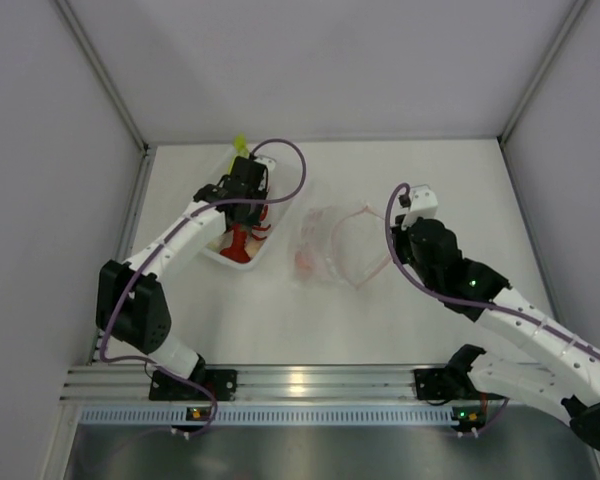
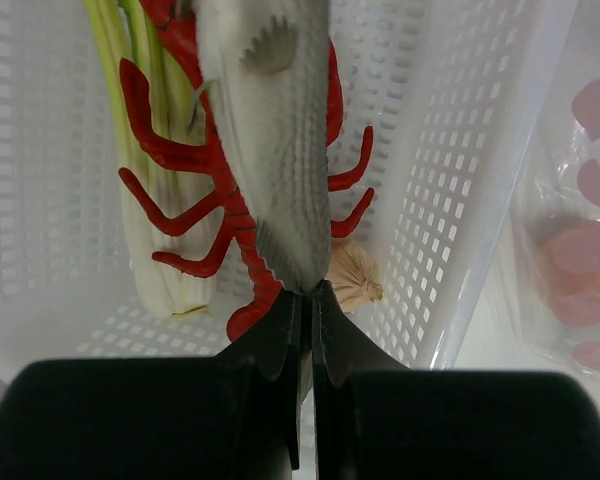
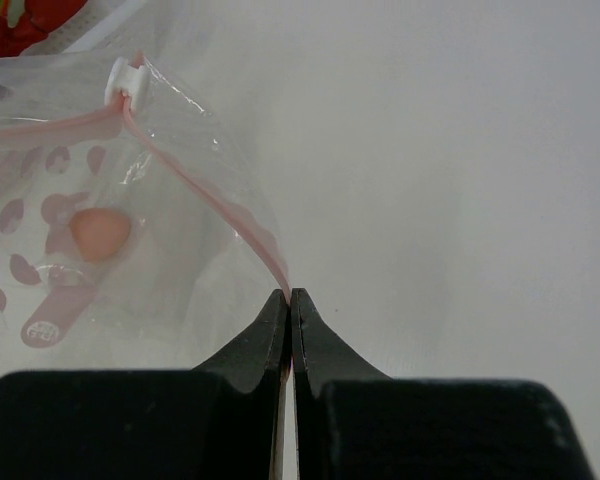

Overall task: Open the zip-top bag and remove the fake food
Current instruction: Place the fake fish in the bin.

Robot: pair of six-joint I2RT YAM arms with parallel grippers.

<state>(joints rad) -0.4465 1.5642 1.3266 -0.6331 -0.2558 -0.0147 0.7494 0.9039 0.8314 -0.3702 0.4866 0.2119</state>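
Observation:
The robot's left gripper needs to release the grey fish between the red lobster and the basket's side (image 1: 277, 212) (image 2: 385, 88) nearest the zip-top bag.
My left gripper (image 2: 308, 290) is shut on the tail end of the grey fish (image 2: 270, 130), which hangs over a white mesh basket (image 2: 460, 150). In the basket lie the red lobster (image 2: 180, 160), the green-and-white leek (image 2: 140, 220) and a small beige round piece (image 2: 352, 275). The zip-top bag (image 1: 330, 245) is held open at the table's middle, clear with pink dots. My right gripper (image 3: 292, 295) is shut on its pink zip strip (image 3: 195, 185), far from the white slider (image 3: 128, 78). A peach oval (image 3: 100, 233) shows through the bag; I cannot tell whether it is print or a toy.
The basket (image 1: 252, 263) stands left of the bag, under the left gripper (image 1: 242, 205), with the leek's yellow-green tip (image 1: 240, 143) sticking out at its far end. Grey walls close the table on three sides. An aluminium rail (image 1: 300, 382) runs along the near edge.

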